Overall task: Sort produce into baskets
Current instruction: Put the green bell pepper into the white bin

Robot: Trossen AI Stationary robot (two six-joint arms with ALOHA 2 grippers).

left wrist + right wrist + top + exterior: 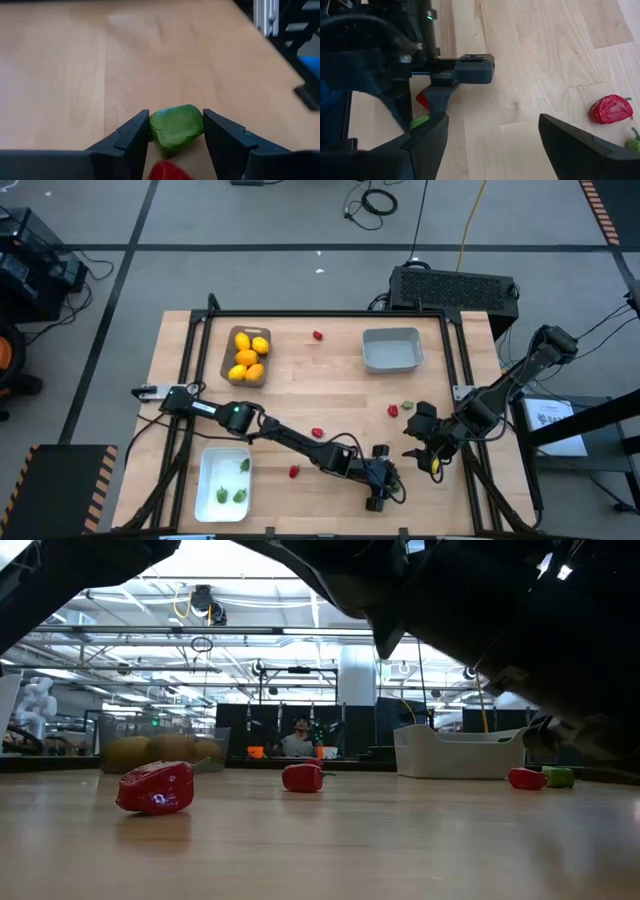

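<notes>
The robot's left gripper needs to release the green piece in the white basket [219,482], just past the near green pieces.
My left gripper [377,498] reaches to the table's near edge, right of centre, and is shut on a small smooth green pepper [176,127]. A red piece [167,171] lies right beside it, under the fingers. My right gripper [428,452] is open and empty above the table at the right front, close to the left gripper. The brown-grey basket [226,350] holds yellow and orange fruits [249,356]. The white basket [205,470] holds green pieces [232,492]. The light grey-blue basket [370,355] stands at the far right. My left gripper pinches the green piece by two opposite sides [155,131] between its two fingers. The left wrist view shows the fingers pointing down at the table, with the green piece [420,121] at their tips. Whether the piece is lifted clear I cannot tell.
Red pieces lie loose on the table at the far middle [318,335], the centre [317,433] and the near centre [293,472]. Another red piece [393,410] and a green one [408,405] lie just beyond my right gripper. A person sits in the room behind.
</notes>
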